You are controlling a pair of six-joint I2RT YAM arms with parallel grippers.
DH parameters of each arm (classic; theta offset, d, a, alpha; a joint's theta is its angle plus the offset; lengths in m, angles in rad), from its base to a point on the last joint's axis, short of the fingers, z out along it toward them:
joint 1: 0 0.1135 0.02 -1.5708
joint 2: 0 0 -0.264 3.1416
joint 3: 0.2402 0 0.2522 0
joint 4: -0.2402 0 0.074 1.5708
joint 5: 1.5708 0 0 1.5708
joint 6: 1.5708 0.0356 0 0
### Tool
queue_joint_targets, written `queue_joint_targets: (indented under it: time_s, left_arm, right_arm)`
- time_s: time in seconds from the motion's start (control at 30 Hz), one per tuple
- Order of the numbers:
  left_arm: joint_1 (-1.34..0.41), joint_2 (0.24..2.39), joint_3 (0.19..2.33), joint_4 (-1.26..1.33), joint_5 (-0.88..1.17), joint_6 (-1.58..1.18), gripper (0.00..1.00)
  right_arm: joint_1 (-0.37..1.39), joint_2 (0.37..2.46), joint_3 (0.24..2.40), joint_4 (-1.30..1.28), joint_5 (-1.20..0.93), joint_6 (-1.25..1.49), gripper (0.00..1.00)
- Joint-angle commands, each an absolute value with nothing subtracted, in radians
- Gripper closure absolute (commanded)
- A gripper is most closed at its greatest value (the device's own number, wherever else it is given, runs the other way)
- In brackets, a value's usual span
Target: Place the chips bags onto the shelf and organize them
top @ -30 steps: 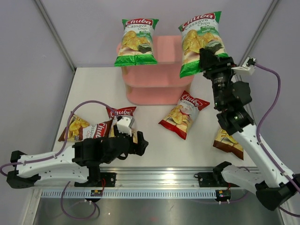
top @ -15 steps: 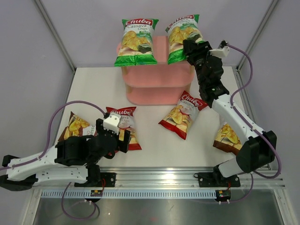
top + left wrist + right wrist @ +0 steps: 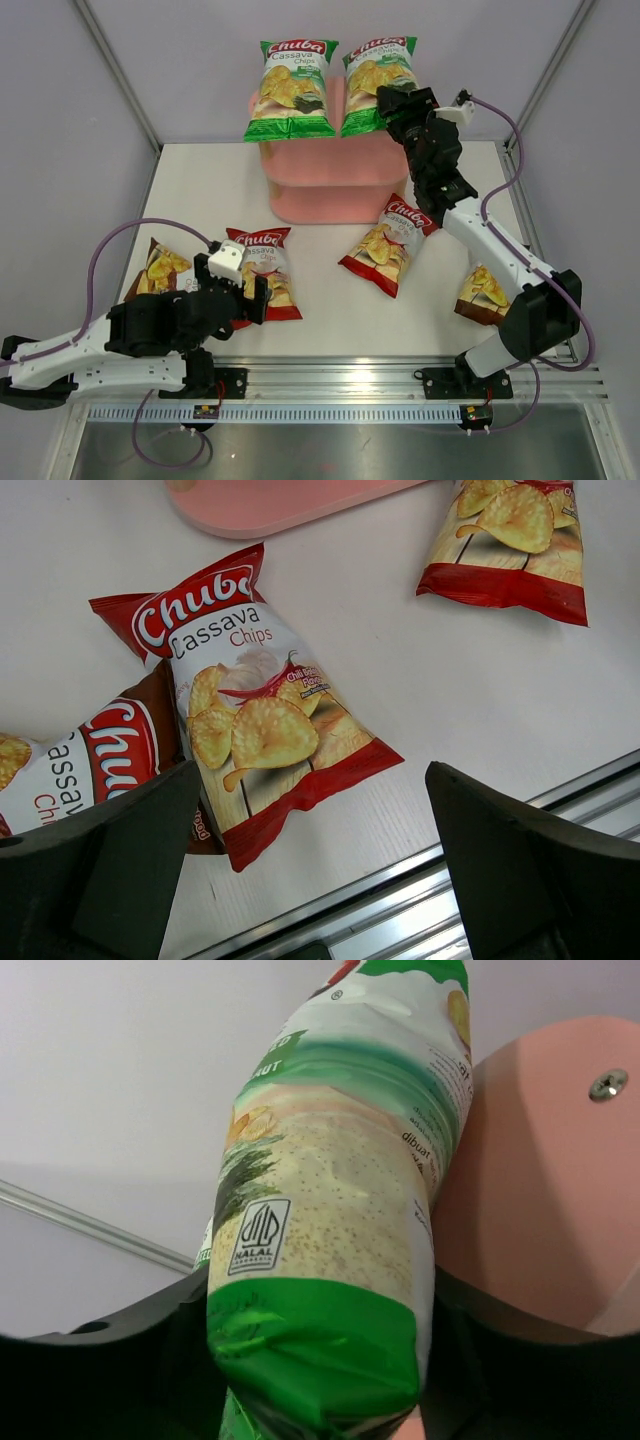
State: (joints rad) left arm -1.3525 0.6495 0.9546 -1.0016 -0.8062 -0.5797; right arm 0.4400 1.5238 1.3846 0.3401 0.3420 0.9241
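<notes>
The green bag in my right gripper slants on the pink shelf, so next I release it, regrip its lower side (image 3: 376, 121) and straighten it.
Two green chips bags stand side by side on top of the pink shelf (image 3: 330, 190): the left one (image 3: 293, 88) is free, and the right one (image 3: 372, 78) sits between the fingers of my right gripper (image 3: 392, 102). In the right wrist view that green bag (image 3: 330, 1260) fills the gap of the right gripper (image 3: 320, 1385), touching both fingers, beside the shelf board (image 3: 530, 1190). My left gripper (image 3: 236, 290) hangs open over a red bag (image 3: 250, 720) lying flat, with nothing between its fingers (image 3: 315, 860). A brown bag (image 3: 90, 770) lies partly under that red bag.
A second red bag (image 3: 392, 245) lies on the table in front of the shelf, also in the left wrist view (image 3: 510, 540). Another brown bag (image 3: 487, 293) lies near the right arm. The metal rail (image 3: 340, 385) runs along the near table edge.
The right arm carried its green bag left and set it beside the first one on the shelf top; its jaws stayed closed on the bag. The left arm drew back and its gripper opened fully.
</notes>
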Motion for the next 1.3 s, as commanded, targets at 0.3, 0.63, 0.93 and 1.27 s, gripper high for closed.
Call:
queue_joint_targets:
  time_s: [0.3, 0.63, 0.93, 1.27]
  left_arm:
    - [-1.35, 0.638, 0.94, -0.962, -0.81, -0.555, 0.01]
    - [-1.348, 0.634, 0.937, -0.959, -0.804, -0.558, 0.01]
    - [-1.348, 0.607, 0.933, -0.963, -0.808, -0.564, 0.01]
    - [-1.35, 0.6, 0.933, -0.963, -0.811, -0.565, 0.01]
  right_arm:
    - [0.446, 1.48, 1.555, -0.093, 0.37, 1.009, 0.11]
    - [0.417, 1.488, 1.598, -0.227, 0.313, 1.126, 0.34]
    - [0.417, 1.585, 1.692, -0.227, 0.278, 1.137, 0.47]
    - [0.396, 1.663, 1.76, -0.238, 0.199, 1.112, 0.47]
